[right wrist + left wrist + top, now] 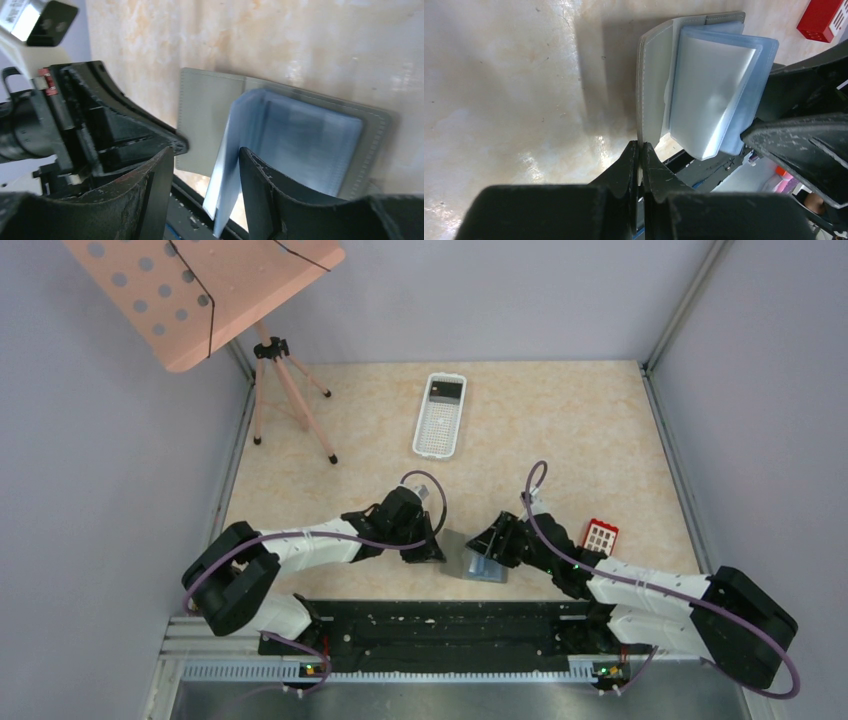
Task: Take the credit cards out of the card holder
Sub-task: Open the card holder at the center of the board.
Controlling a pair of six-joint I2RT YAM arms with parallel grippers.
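Note:
The blue-grey pocket leaves stand up while my left gripper holds only the grey cover flap, so next my left gripper opens and takes the leaves' edge [733, 143].
The grey card holder [482, 562] lies open near the table's front edge between both grippers. My left gripper [641, 146] is shut on the edge of its grey cover flap [653, 85]. Blue-grey pocket leaves [716, 95] stand up from the fold. My right gripper [205, 172] is open around those leaves [235, 165]; they rest against the right finger [262, 185], with a gap to the left finger [157, 190]. I cannot tell whether a card sits in the pockets. A red block-like object with white squares [600, 535] lies on the table to the right of the holder, also in the left wrist view [821, 20].
A white perforated basket [440, 418] with a dark item in its far end stands at the back centre. A tripod [285, 390] carrying a pink perforated board [200, 290] stands at the back left. A black rail [440, 625] runs along the near edge.

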